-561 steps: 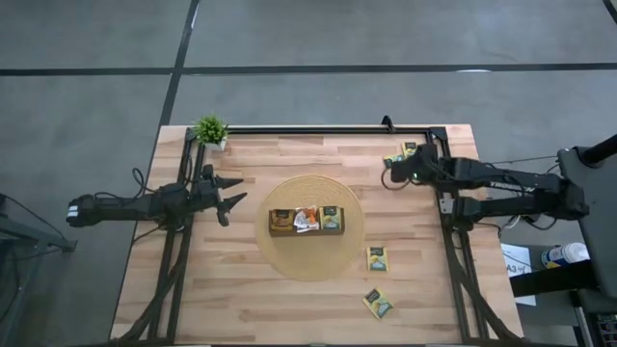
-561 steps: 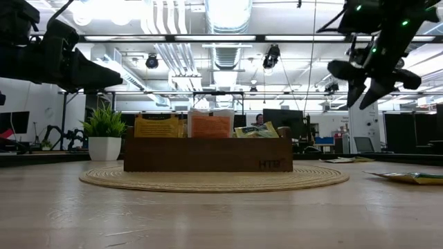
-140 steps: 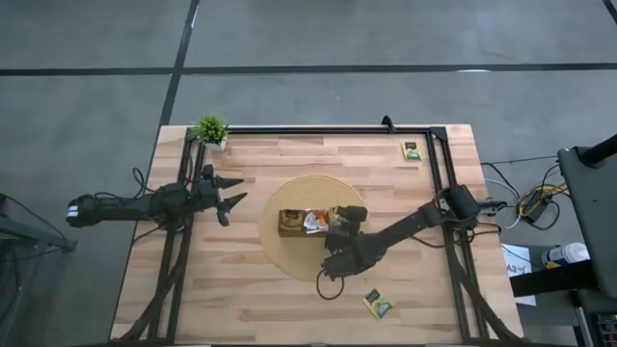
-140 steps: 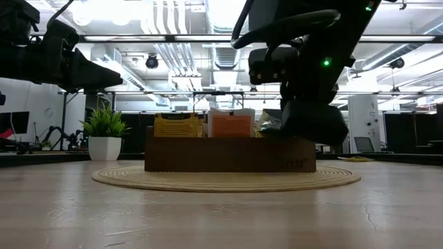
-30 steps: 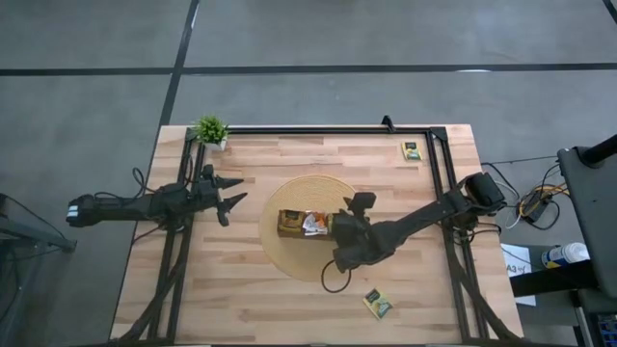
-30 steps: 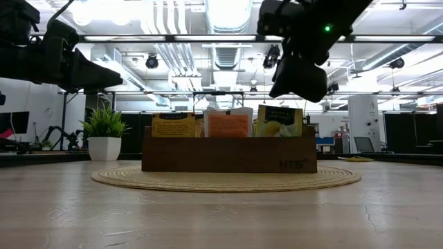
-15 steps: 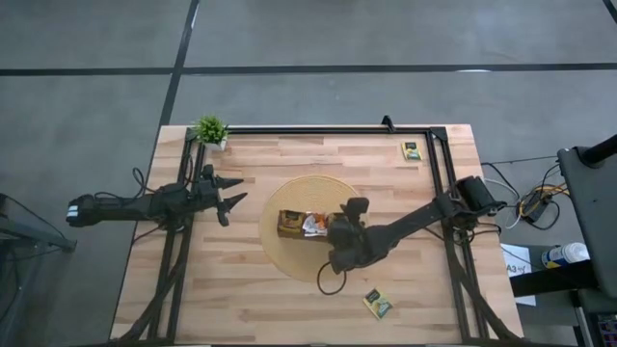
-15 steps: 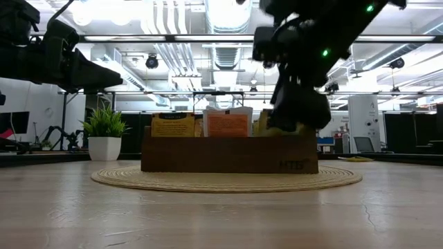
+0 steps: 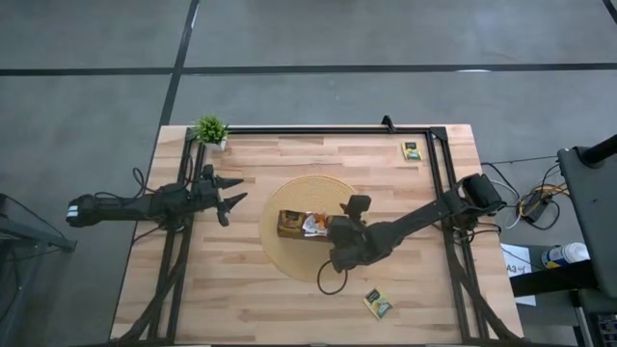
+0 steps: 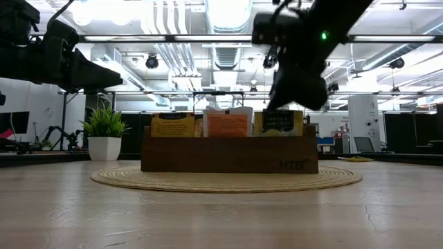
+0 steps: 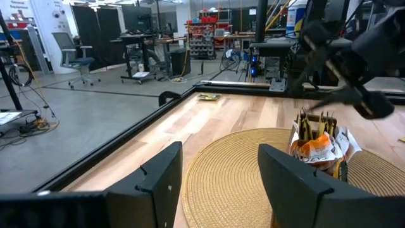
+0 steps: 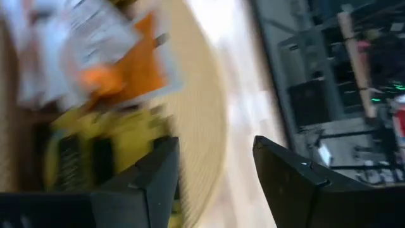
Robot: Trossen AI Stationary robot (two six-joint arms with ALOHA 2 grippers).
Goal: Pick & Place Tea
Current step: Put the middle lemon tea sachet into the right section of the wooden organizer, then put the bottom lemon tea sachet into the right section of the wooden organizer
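Next, the robot's right gripper should move to the sachet that lies flat near the table's front edge and close on the sachet's middle [image 9: 378, 304].
The tea sachets stand on edge in the brown wooden tray [image 9: 289, 234] on a round woven mat [image 9: 280, 253]. In the low view a yellow sachet [image 10: 173, 125], an orange one [image 10: 228, 124] and a dark green one [image 10: 279, 123] stick up out of the tray [image 10: 228, 155]. My right gripper [image 9: 337, 236] hangs open just above the tray's right end [image 10: 301, 97], with nothing between its fingers [image 12: 215, 183]. Two more sachets lie flat on the table, one at the far right [image 9: 412, 150] and one near the front [image 9: 378, 304]. My left gripper [image 9: 227, 198] waits open on the left.
A small potted plant [image 9: 210, 130] stands at the far left corner. A black frame rail [image 9: 318, 129] runs along the far edge, and the arms' rails run down both sides. Bare wood lies in front of the mat and between the mat and the left gripper.
My right gripper dipped down over the right end of the tray, in front of the dark green sachet, and then rose clear again. The green sachet, which leaned a second ago, stands straighter in the tray now.
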